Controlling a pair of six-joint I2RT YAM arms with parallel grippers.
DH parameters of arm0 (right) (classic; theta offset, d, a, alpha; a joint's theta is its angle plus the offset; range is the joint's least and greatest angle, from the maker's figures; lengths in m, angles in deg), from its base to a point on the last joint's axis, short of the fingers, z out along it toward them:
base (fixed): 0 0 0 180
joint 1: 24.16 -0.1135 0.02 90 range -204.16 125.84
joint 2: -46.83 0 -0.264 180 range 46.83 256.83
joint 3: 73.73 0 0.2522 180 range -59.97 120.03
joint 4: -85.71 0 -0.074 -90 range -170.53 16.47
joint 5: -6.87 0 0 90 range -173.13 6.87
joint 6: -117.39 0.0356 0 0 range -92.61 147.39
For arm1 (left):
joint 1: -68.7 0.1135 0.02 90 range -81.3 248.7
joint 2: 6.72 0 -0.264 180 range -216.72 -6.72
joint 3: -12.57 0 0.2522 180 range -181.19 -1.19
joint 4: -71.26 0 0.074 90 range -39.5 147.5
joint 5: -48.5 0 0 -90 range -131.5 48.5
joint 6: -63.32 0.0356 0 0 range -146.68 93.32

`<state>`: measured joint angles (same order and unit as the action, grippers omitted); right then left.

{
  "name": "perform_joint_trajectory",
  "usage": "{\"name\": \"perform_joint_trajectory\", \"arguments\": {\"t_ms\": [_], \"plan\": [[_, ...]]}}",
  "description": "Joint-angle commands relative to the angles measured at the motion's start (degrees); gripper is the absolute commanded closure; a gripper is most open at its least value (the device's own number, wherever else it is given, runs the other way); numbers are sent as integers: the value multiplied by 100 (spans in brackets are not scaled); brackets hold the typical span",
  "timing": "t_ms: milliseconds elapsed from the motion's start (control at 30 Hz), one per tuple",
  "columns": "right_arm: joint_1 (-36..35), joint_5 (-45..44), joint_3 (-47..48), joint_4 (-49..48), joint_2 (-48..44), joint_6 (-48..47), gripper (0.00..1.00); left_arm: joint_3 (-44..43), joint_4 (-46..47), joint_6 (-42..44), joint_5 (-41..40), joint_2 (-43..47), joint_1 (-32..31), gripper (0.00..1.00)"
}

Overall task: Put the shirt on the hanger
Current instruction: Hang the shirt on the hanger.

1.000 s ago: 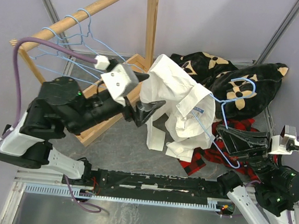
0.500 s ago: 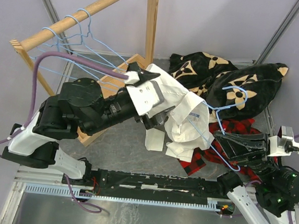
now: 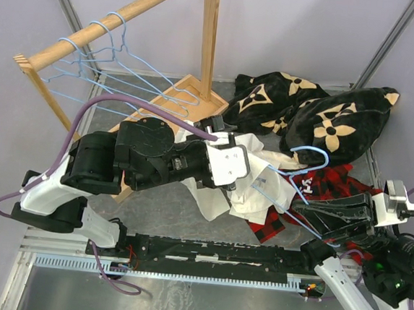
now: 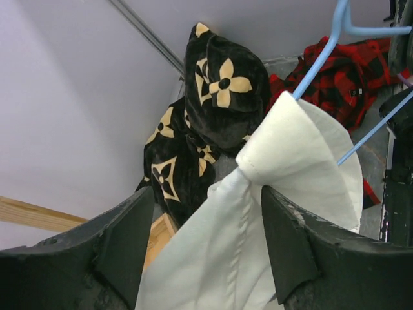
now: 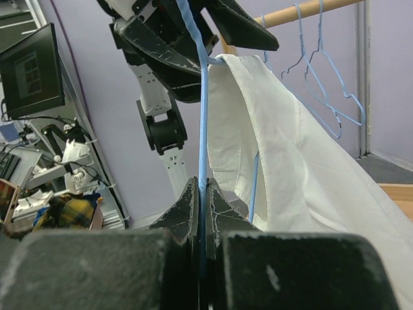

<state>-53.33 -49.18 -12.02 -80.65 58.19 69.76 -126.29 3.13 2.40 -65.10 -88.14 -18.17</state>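
I will grip shirt and hanger together (image 4: pixel 260 147) below the hanger's hook with my left gripper, because my right gripper blocks the hanger's loose end, where the shirt's other shoulder goes.
The cream-white shirt (image 3: pixel 267 176) hangs bunched in mid-table, its collar draped over the light-blue wire hanger (image 3: pixel 302 162). My right gripper (image 3: pixel 310 207) is shut on the hanger's sloping shoulder wire and holds it up; in the right wrist view the wire (image 5: pixel 202 97) runs straight between the closed jaws (image 5: pixel 203 186), with the shirt (image 5: pixel 290 168) hanging to the right of it. My left gripper (image 3: pixel 233 192) is pressed into the shirt from the left. In the left wrist view its fingers (image 4: pixel 129 245) stand wide apart, shirt cloth (image 4: pixel 290 155) lies between them, and the hanger (image 4: pixel 316 64) rises from the collar.
A wooden rack (image 3: pixel 117 20) at the back left carries three more blue hangers (image 3: pixel 106 66), above its wooden base (image 3: pixel 187 88). A black blanket with tan flowers (image 3: pixel 326 118) lies at the back right. A red-and-black plaid garment (image 3: pixel 334 188) lies under the hanger.
My left arm has swung right and down into the shirt. The shirt has sunk from a raised spread to a lower bunch. The right gripper has moved the hanger toward the front.
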Motion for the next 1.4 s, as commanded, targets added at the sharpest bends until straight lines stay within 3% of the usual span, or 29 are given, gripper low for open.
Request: {"name": "perform_joint_trajectory", "arguments": {"t_ms": [0,300,367,433,467,667,800,867,1033,1100,1200,1367], "plan": [[-44,437,439,-162,117,0,100,105,-223,-19,184,238,-32,32],[-48,1000,709,27,457,-52,100,89,-809,-487,1443,50,-33,64],[-54,1034,708,118,507,-153,100,102,-814,-569,1784,17,-33,75],[-52,969,701,278,538,-307,100,119,-790,-643,2002,-13,-32,92],[-51,904,700,357,558,-375,100,126,-771,-668,2085,-20,-35,94],[-46,791,570,415,687,-552,100,326,-570,-746,2332,-44,-32,87],[-52,873,571,649,743,-738,100,485,-425,-768,2379,-31,-32,69],[-50,892,582,759,740,-835,100,506,-401,-766,2402,-53,-32,66],[-47,858,595,852,699,-909,100,572,-390,-760,2339,-109,-36,92],[-47,717,647,1035,658,-1013,100,605,-390,-803,2254,-97,-32,97],[-45,15,906,1934,565,-1448,89,846,-216,-1019,1877,49,-31,97],[-51,-1682,1515,3600,310,-2094,57,1821,410,-1701,588,681,-35,97]]}}
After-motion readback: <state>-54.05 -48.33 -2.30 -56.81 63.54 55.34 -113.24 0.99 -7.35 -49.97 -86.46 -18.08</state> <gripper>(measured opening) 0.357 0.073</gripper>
